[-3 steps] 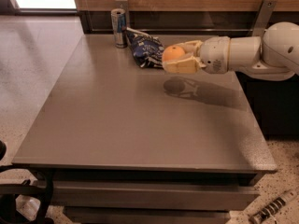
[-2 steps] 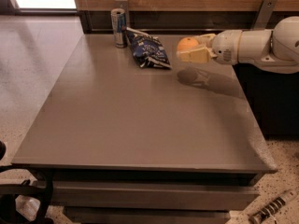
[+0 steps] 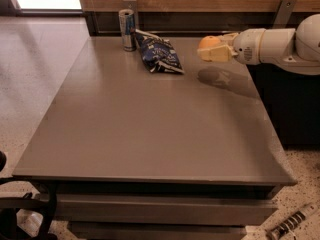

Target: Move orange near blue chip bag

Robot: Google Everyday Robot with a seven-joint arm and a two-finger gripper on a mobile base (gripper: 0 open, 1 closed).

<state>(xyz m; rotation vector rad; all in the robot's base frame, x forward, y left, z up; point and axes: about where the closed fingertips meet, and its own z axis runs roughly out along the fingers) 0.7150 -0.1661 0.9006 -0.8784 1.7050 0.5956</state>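
Next, I open my gripper to let go of the orange on the grey table [image 3: 196, 69], close beside the near corner of the blue chip bag.
The orange [image 3: 209, 42] is held in my gripper [image 3: 214, 50], lifted above the grey table [image 3: 150, 129] near its far right edge. My white arm reaches in from the right. The blue chip bag [image 3: 159, 55], crumpled dark blue foil with white print, lies on the table at the back, some way to the left of the orange. The gripper's shadow falls on the table just below it.
A slim silver-blue drink can [image 3: 127, 29] stands upright at the table's back, just left of the bag. A wooden wall panel with metal brackets runs behind the table. The table's right edge lies under my arm.
The gripper with the orange has moved right, away from the chip bag. The bag and the can have not moved.
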